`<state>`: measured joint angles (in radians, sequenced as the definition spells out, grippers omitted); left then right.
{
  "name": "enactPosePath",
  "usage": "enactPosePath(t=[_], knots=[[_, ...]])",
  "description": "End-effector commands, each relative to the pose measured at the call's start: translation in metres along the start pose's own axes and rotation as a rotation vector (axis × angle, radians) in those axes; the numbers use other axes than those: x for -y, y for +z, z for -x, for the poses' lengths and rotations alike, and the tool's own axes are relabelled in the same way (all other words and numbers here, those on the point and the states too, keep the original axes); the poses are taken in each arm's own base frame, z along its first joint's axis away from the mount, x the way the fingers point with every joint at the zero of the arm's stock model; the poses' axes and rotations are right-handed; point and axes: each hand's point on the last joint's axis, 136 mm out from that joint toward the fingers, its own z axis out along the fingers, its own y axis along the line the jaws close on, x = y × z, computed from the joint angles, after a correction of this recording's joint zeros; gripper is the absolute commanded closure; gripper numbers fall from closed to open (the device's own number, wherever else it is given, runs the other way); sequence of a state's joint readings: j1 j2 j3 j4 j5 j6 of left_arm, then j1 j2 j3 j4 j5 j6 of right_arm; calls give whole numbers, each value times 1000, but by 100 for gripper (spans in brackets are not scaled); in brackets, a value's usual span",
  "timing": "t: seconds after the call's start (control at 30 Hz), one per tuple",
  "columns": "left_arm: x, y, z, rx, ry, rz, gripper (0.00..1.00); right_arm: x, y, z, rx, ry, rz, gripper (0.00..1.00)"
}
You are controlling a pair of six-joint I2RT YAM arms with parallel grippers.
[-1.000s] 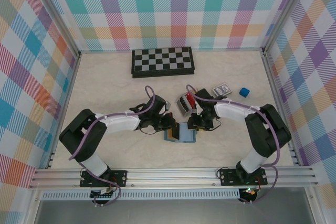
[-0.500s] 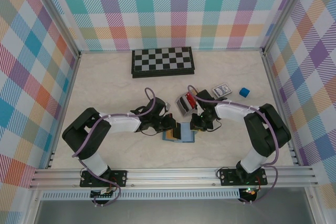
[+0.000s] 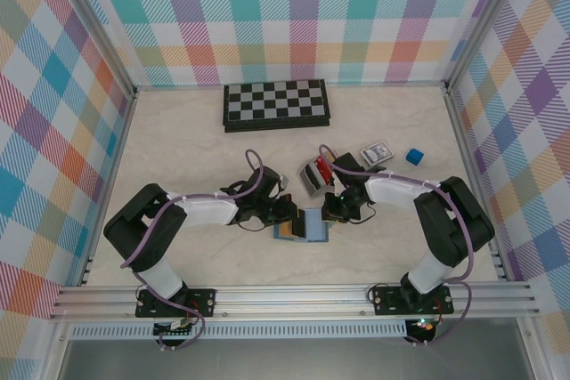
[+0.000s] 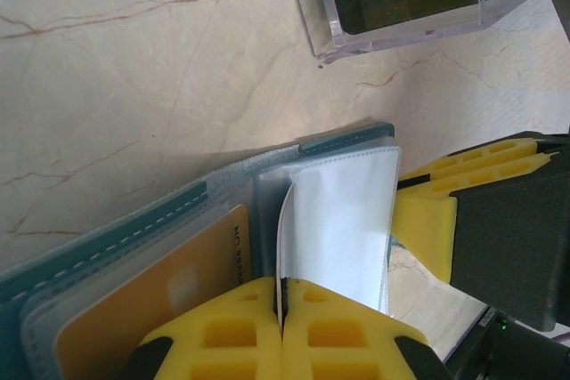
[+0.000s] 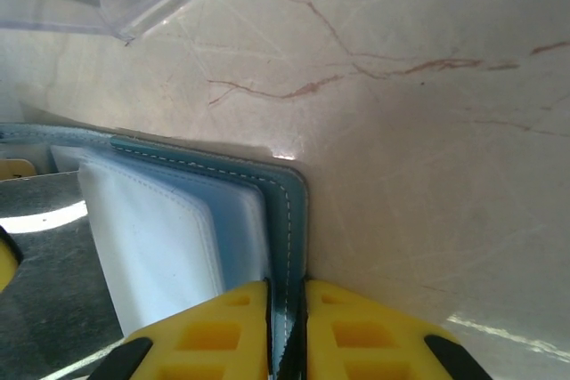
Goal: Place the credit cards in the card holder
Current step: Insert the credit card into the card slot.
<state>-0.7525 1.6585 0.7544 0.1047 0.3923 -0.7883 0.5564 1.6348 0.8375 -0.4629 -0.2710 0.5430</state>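
The dark card sits too shallow in the pale pocket, so next my left gripper opens, takes the card's outer edge (image 4: pixel 280 254) and pushes it deeper.
The teal card holder (image 3: pixel 307 224) lies open on the table between the two grippers. My left gripper (image 4: pixel 282 287) is shut on one thin dark card (image 4: pixel 343 211) and holds it upright. A tan credit card (image 4: pixel 151 295) sits in the pocket left of that dark card. My right gripper (image 5: pixel 287 295) is shut on the edge of the holder's teal cover (image 5: pixel 287 211), with pale pocket leaves (image 5: pixel 160 238) to its left. In the top view the left gripper (image 3: pixel 287 214) and right gripper (image 3: pixel 328 211) flank the holder. Red credit cards (image 3: pixel 322 166) stand in a clear box behind it.
The clear box (image 3: pixel 314 175) stands just behind the holder, close to both wrists (image 4: pixel 401 6). Farther back lies a chessboard (image 3: pixel 277 105). A dark patterned card (image 3: pixel 376 152) and a blue cube (image 3: pixel 414 156) sit at the back right. Plaid walls ring the table.
The right gripper has closed onto the holder's teal cover edge. The holder now lies a little farther left. The left gripper has kept its hold on the dark card.
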Motion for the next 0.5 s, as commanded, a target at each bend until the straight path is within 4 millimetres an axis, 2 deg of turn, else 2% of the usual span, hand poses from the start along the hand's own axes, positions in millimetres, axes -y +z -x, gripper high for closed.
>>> enactPosePath(t=[0.0, 0.1, 0.37, 0.47], knots=[[-31, -5, -21, -15, -62, 110, 97, 9, 16, -13, -49, 22, -22, 86], [-29, -4, -20, 6, -71, 86, 96, 8, 18, -14, -52, 19, -11, 87], [-2, 14, -12, -25, -28, -9, 93, 1, 19, -14, -60, 16, 29, 89], [-1, 20, -13, -33, -30, -4, 92, 1, 19, -14, -60, 24, 32, 89]])
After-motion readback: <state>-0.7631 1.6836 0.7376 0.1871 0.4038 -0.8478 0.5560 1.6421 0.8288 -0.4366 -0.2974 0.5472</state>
